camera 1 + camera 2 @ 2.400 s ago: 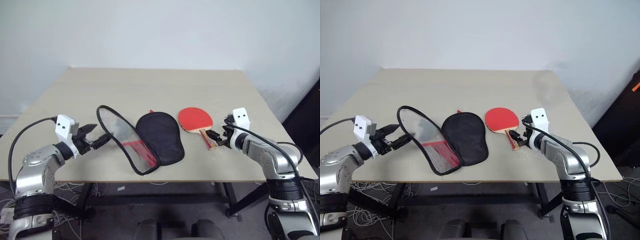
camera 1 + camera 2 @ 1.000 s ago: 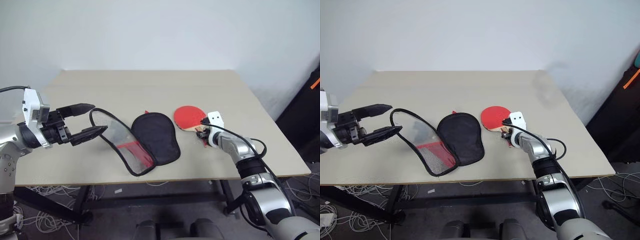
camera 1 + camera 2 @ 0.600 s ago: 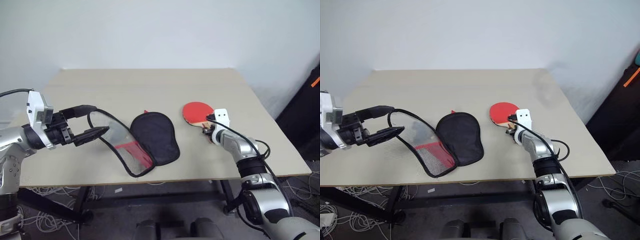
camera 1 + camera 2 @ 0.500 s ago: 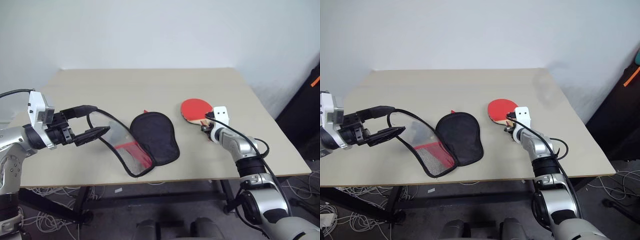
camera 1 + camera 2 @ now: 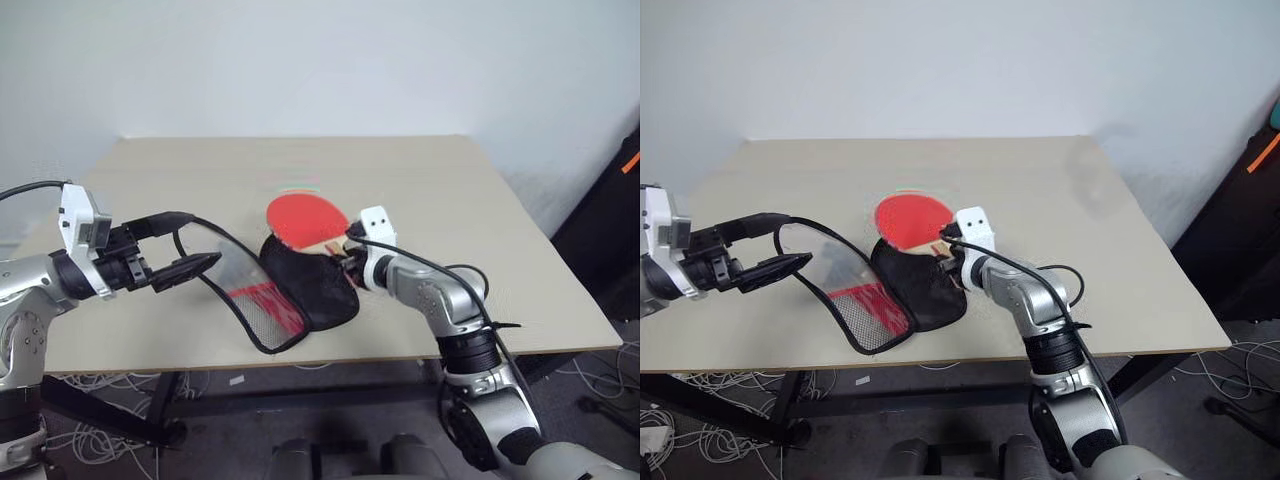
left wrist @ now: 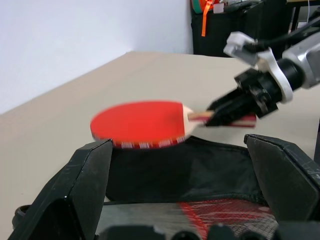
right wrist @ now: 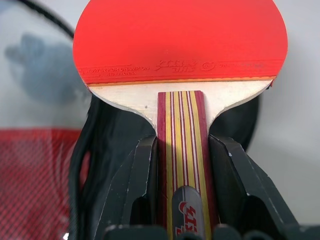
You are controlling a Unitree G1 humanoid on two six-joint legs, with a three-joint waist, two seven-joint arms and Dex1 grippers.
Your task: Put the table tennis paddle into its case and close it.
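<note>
Next, I let go of the table tennis paddle with my right gripper on the black lining of the open case [image 5: 317, 259] [image 7: 176, 129], next to the mesh flap.
My right gripper [image 7: 184, 145] is shut on the striped wooden handle of the table tennis paddle [image 5: 300, 218]. It holds the red blade a little above the table, over the far end of the case [image 5: 312, 285]. The case lies open mid-table, its black lining up. Its mesh flap [image 5: 240, 290] with the black zipper rim stands raised on the left. My left gripper [image 5: 185, 243] is open at that raised rim, fingers spread wide, the upper finger against the zipper edge. In the left wrist view the paddle [image 6: 140, 122] floats level above the black lining [image 6: 190, 170].
The beige table [image 5: 400, 170] stands against a white wall, with bare surface behind and to the right of the case. Dark equipment with an orange strap [image 5: 628, 165] stands off the table's right side. Cables lie on the floor under the table.
My right gripper has carried the paddle left and upward, from the table's right side to above the case's black half. The left gripper has hardly moved, and the raised flap has stayed put.
</note>
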